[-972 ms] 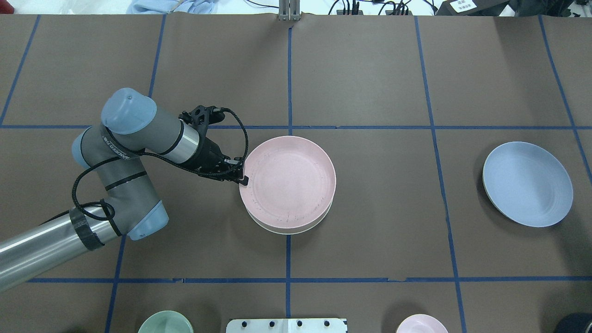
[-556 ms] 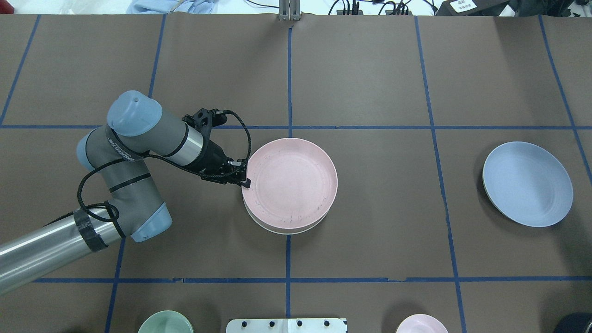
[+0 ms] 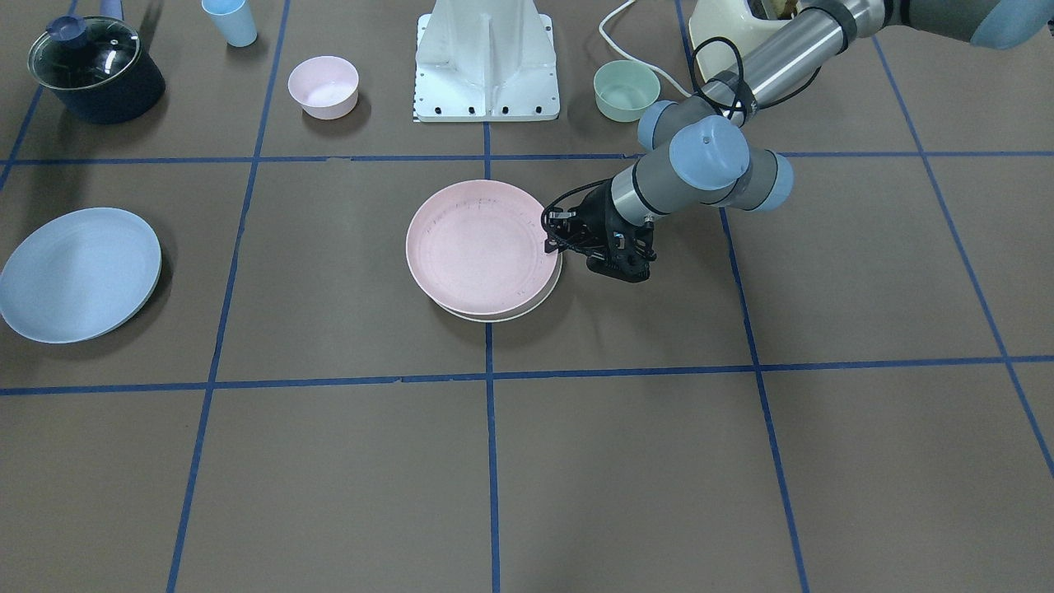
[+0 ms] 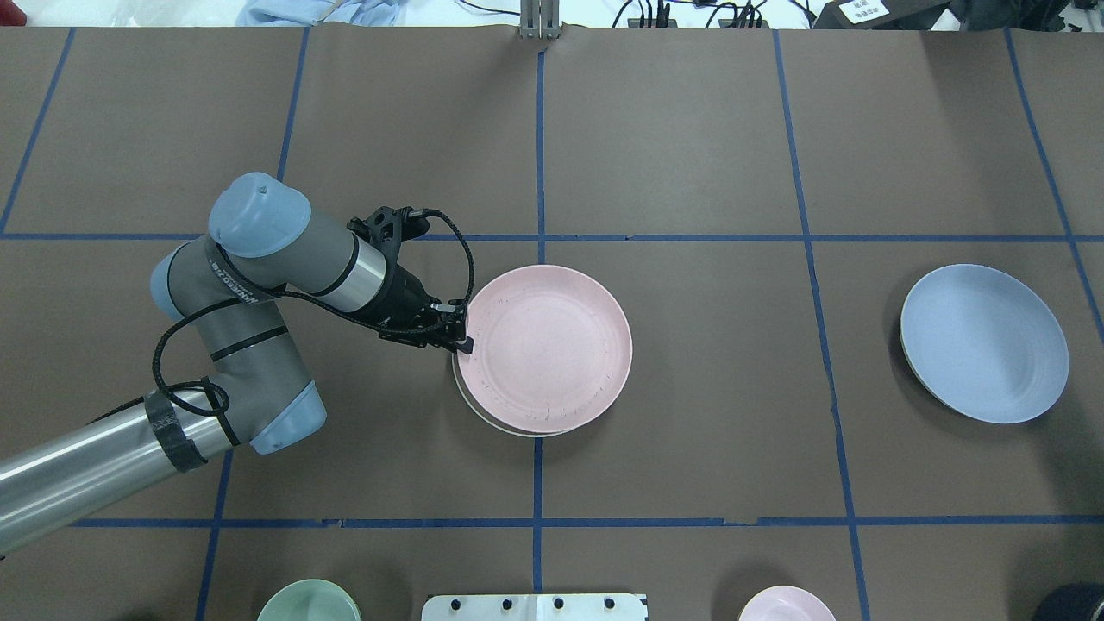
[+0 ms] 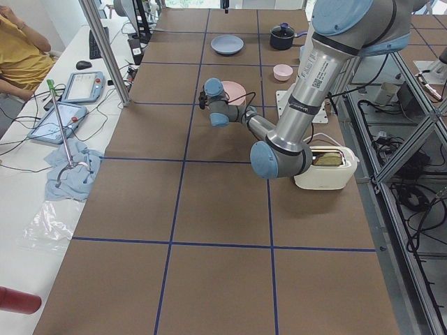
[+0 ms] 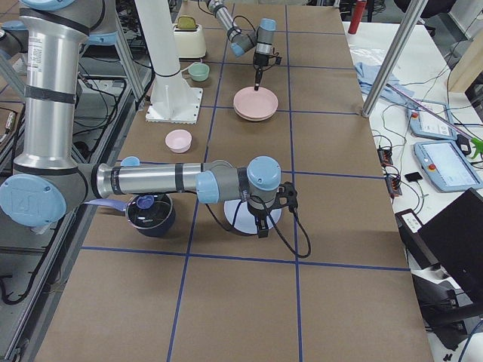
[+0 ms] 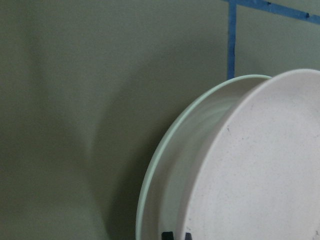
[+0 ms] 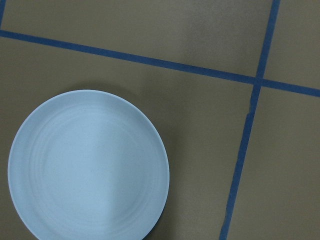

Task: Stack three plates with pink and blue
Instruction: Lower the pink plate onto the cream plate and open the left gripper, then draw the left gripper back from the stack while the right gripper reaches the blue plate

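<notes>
My right gripper closes next on the light blue plate's rim (image 3: 3, 278) (image 8: 168, 176), on the side farthest from the pale pink plate.
My left gripper (image 4: 463, 343) is shut on the left rim of the pale pink plate (image 4: 545, 349). It holds the plate slightly tilted over the cream-white plate (image 4: 477, 412), whose rim shows at the lower left. In the left wrist view the pink plate (image 7: 265, 170) is held above the cream-white plate (image 7: 165, 165), overlapping its rim. The light blue plate (image 4: 983, 342) lies alone at the right. My right gripper (image 6: 260, 230) hangs above the blue plate (image 8: 87, 167). It shows only in the exterior right view, so I cannot tell if it is open or shut.
Near the robot's white base mount (image 3: 487, 62) stand a green bowl (image 3: 626, 89), a pink bowl (image 3: 324, 86), a light blue cup (image 3: 230, 21) and a dark lidded pot (image 3: 95, 70). A toaster (image 5: 325, 164) sits by the left arm's base.
My left gripper has moved to the right and down with the pink plate. The plate still covers most of the cream-white plate. The blue plate has not moved.
</notes>
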You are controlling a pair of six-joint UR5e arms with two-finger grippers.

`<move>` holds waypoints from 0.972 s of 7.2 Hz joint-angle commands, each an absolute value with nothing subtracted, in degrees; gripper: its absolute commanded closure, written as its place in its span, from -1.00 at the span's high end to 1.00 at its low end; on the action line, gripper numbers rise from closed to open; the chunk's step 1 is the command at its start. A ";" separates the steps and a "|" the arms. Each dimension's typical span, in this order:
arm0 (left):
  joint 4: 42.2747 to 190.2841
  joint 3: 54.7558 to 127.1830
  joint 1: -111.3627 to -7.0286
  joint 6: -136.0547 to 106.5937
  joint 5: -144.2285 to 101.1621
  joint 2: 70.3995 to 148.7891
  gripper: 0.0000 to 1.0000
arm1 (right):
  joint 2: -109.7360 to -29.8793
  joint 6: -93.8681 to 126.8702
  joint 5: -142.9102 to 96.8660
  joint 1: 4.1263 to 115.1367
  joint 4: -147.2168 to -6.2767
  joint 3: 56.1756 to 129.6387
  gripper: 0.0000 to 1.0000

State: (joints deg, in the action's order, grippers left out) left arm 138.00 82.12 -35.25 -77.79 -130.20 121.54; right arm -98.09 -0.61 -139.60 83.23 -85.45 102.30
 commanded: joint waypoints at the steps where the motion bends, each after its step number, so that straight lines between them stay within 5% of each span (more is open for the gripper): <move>1: 138.08 81.91 -35.33 -77.26 -130.17 121.38 -0.05 | -98.09 -0.62 -139.66 83.23 -85.43 102.30 1.00; 7: 137.99 85.51 -43.13 -75.42 -131.31 116.73 -0.07 | -98.08 15.35 -138.69 75.33 -78.09 99.87 0.96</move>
State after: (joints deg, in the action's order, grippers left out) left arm 138.08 84.18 -40.75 -76.57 -131.08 118.33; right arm -97.94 9.88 -138.88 77.34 -82.54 101.68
